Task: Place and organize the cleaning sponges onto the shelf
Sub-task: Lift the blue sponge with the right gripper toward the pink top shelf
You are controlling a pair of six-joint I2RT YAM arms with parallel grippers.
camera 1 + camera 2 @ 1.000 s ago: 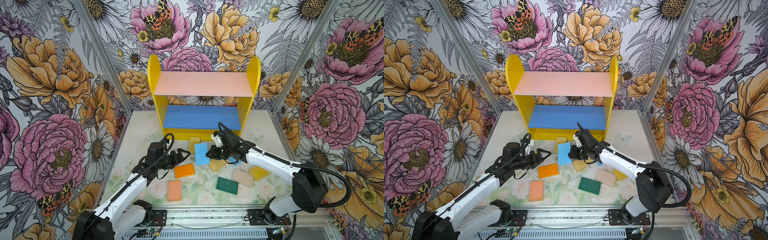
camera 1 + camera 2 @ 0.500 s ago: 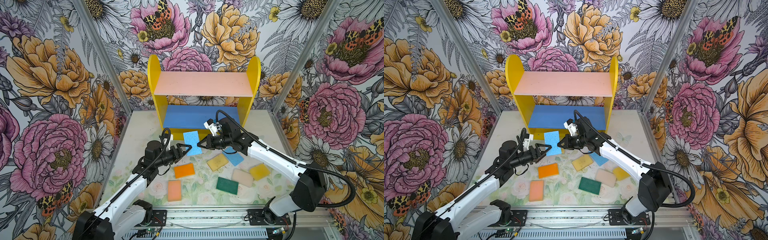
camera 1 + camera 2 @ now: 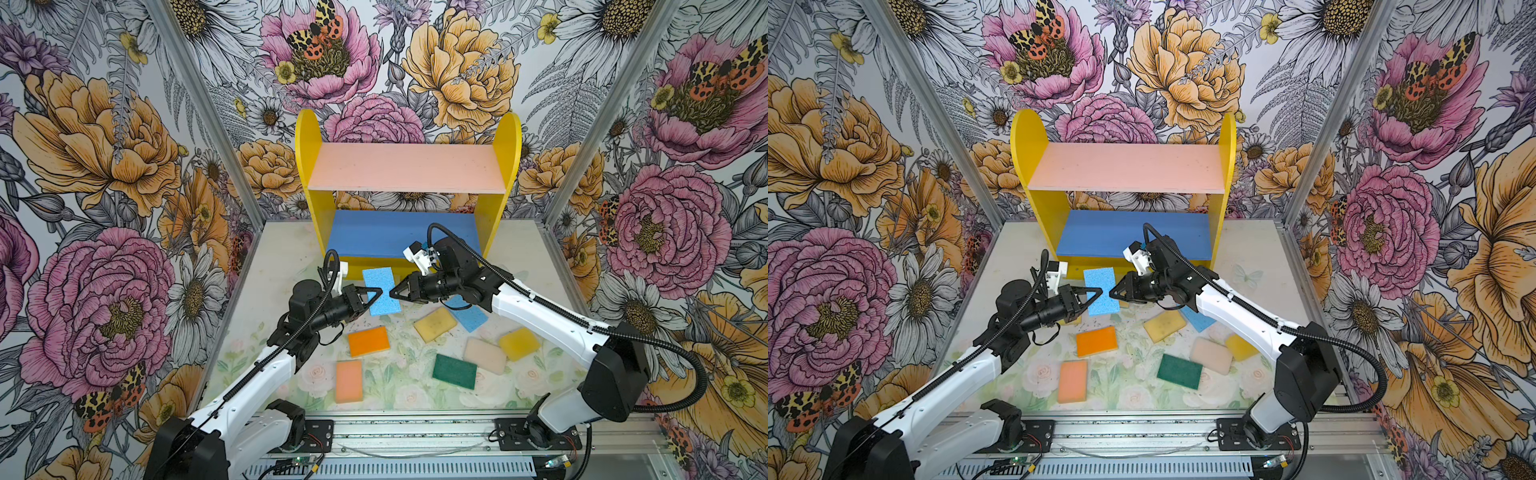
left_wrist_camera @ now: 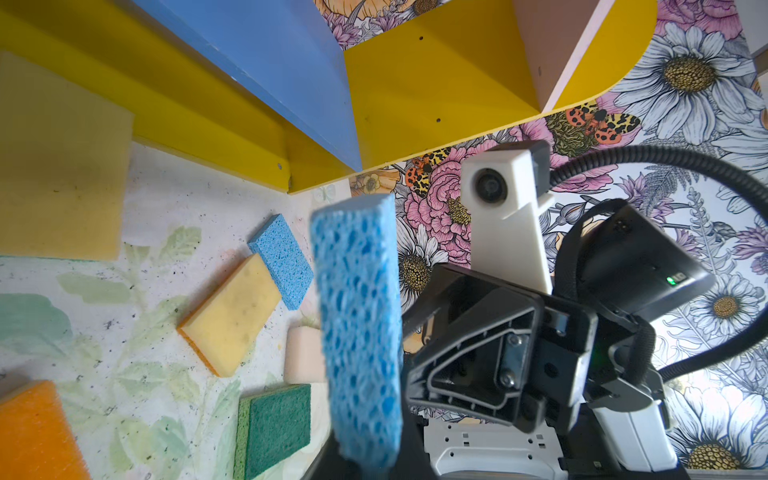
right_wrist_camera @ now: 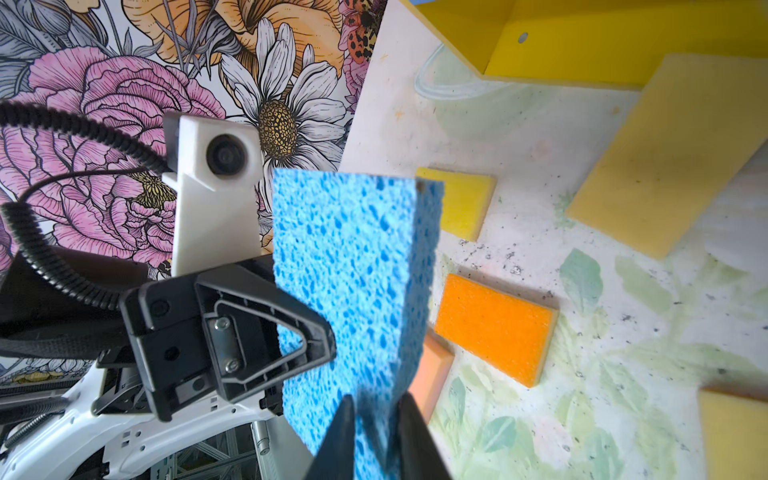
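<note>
Next, I take the sponge by its lower corner (image 3: 397, 310) with my right gripper, as it sits halfway up the light blue sponge's edge, while my left gripper holds still.
A light blue sponge (image 3: 380, 286) (image 3: 1098, 286) hangs upright in the air just before the shelf (image 3: 409, 168) (image 3: 1125, 170), whose pink and blue boards are bare. My left gripper (image 3: 378, 293) (image 3: 1100, 291) is shut on its left edge, seen clamped in the right wrist view on the sponge (image 5: 353, 257). My right gripper (image 3: 392, 292) (image 5: 376, 415) stands at the opposite edge, its fingers slightly parted astride it. On the table lie an orange sponge (image 3: 368, 340), a peach one (image 3: 349, 380), a dark green one (image 3: 454, 371) and a cream one (image 3: 484, 355).
A pale yellow sponge (image 3: 435, 324), a second light blue one (image 3: 469, 318) and a bright yellow one (image 3: 519, 343) lie under the right arm. Another yellow sponge (image 4: 58, 166) lies against the shelf's base. Floral walls close in on three sides.
The right gripper lifted the light blue sponge off the table and carried it left. The left gripper came up to it and shut on it; the right jaws have loosened.
</note>
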